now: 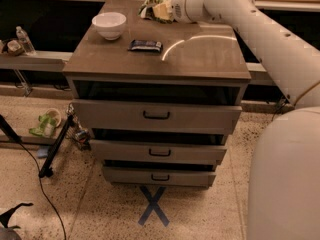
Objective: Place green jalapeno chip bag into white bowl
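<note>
Next, my gripper drops the green jalapeno chip bag, hanging above the cabinet top's back edge, inside the white bowl (107,18), toward the bowl's back rim on the cabinet top.
The green jalapeno chip bag (151,3) hangs crumpled in my gripper (164,7), above the back edge of the cabinet top, a little right of centre. The gripper is shut on the bag, which covers most of the fingers. My white arm reaches in from the right. The white bowl (109,24) stands upright and empty at the back left of the cabinet top, to the left of the bag and lower than it.
A small dark blue snack bar (145,45) lies between the bowl and the gripper. The grey cabinet (157,116) has three drawers standing slightly open. A water bottle (23,39) stands on a ledge at left. Cables and a black stand leg (55,149) are on the floor.
</note>
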{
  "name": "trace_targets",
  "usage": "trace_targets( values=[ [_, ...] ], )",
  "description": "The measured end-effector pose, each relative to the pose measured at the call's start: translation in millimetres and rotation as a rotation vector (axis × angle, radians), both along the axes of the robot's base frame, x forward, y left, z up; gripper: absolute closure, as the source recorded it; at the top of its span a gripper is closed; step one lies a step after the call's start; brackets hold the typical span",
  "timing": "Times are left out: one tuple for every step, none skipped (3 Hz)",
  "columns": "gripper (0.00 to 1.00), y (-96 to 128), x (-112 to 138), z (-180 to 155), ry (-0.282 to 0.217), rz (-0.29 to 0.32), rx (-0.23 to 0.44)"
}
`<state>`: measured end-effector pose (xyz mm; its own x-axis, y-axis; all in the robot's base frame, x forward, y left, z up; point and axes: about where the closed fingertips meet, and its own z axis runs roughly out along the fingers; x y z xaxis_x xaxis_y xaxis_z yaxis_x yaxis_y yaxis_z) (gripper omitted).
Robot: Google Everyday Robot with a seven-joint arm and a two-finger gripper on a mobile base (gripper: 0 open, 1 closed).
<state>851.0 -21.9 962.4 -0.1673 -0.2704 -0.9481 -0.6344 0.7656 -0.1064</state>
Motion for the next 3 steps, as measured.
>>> trace_targets(
  values=[
    [1.0, 18, 4, 0, -0.007, 0.026, 0.001],
    [1.0, 52, 10, -3, -0.009, 0.072, 0.017],
    [1.0, 85, 18, -5, -0.008, 0.109, 0.039]
  ],
)
